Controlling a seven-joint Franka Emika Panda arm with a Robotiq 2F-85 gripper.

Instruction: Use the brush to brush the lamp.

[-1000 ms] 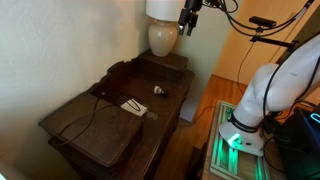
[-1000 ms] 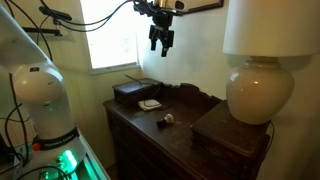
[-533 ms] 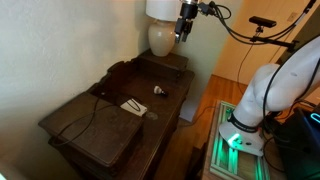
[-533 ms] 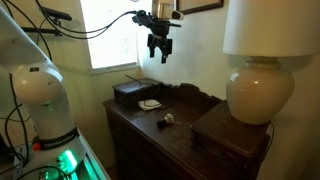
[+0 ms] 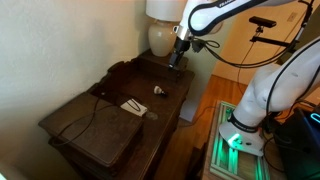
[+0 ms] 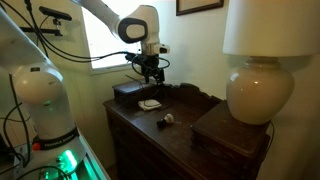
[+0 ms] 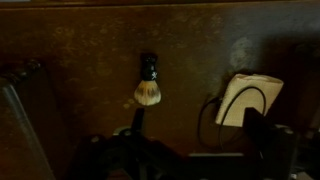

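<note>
The brush's pale end must stay free to brush the lamp. So next I should move my gripper to the brush's dark handle (image 5: 163,93) (image 7: 149,68) and close it there.
The brush (image 7: 148,82) is small and dark with a pale whitish end. It lies on the dark wooden table, just ahead of my gripper (image 7: 195,150) in the wrist view. It also shows in both exterior views (image 5: 160,92) (image 6: 165,121). My gripper (image 5: 178,52) (image 6: 150,70) hangs above the table, open and empty, with its jaws wide apart. The lamp (image 5: 162,38) (image 6: 258,95) has a round cream base and a pale shade, and it stands on a raised wooden box at the table's end, beside the gripper in an exterior view.
A folded white cloth lies on the table near the brush, with a black cable (image 7: 205,120) looping beside it. A dark box (image 6: 130,92) sits at the table's other end. The robot base (image 5: 262,105) stands beside the table.
My gripper has come down from beside the lamp shade to a lower height over the table, closer to the brush. The brush, cloth and lamp have not moved.
</note>
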